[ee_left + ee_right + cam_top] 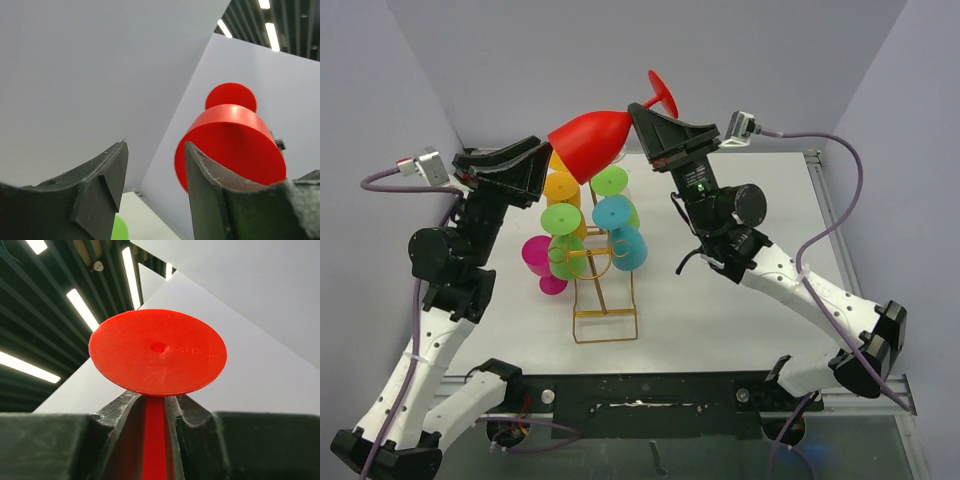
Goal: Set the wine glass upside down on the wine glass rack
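Next, I let go of the red wine glass with my right gripper at the rack's front gold loop, just before the blue glass (620, 267).
A red wine glass (590, 140) hangs in the air above the back of the table, tilted, with its bowl to the left and its foot (663, 92) up to the right. My right gripper (642, 118) is shut on its stem; in the right wrist view the stem (154, 440) runs between the fingers with the round foot (157, 352) just above them. My left gripper (546, 155) stands open beside the bowl, apart from it. In the left wrist view the glass (235, 135) shows behind the right finger (210, 185). The gold wire wine glass rack (605, 320) stands mid-table below.
Several coloured glasses hang on the rack: orange (562, 187), green (610, 182), a second green (561, 220) and blue (630, 248); a magenta (538, 255) one stands on the table beside it. Grey walls close the back and both sides of the table.
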Controlling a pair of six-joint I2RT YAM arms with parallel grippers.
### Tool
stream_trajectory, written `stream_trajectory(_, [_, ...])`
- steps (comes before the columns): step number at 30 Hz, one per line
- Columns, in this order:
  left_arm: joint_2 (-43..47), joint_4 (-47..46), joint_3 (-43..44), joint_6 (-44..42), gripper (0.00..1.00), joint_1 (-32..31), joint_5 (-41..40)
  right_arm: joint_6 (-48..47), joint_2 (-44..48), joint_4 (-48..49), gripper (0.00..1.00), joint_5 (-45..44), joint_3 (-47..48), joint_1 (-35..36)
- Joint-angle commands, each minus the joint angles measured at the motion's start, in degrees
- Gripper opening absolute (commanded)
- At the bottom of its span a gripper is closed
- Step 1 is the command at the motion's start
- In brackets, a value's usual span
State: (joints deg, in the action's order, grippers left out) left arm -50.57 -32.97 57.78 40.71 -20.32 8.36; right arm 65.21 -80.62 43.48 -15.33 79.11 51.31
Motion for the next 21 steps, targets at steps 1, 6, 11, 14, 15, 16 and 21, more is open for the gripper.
stream_trajectory(1, [4.08,13.83,3.36,-7.38,0.48,-0.16,-3.66,-8.35,7.88,-1.07,0.0,2.7,-2.13,-2.65])
stream_trajectory(6, [7.4,27.98,5.68,-15.56,0.61,-0.07,-11.94,-24.44,16.81,-10.2,0.0,9.56,-6.94,-3.52])
stream_trajectory(11, [8.18,44.21,11.48,-23.06,0.65,-0.07,-22.93,-37.07,27.46,-24.19,0.0,8.77,-11.21,-3.67])
stream_trajectory(14, [9.91,49.6,10.72,-23.1,0.68,-0.08,-27.81,-43.38,31.77,-31.37,0.0,8.53,-13.39,-3.73])
stream_trajectory(15, [10.47,51.38,10.06,-22.82,0.68,-0.12,-29.08,-45.0,32.88,-34.37,0.0,8.49,-13.83,-3.72])
stream_trajectory(16, [11.25,52.89,9.06,-22.45,0.68,-0.08,-30.15,-46.47,33.76,-37.02,0.0,8.33,-14.15,-3.68])
stream_trajectory(21, [15.78,58.37,2.53,-19.07,0.69,-0.1,-34.89,-52.64,37.12,-47.37,0.0,7.2,-17.36,-3.72])
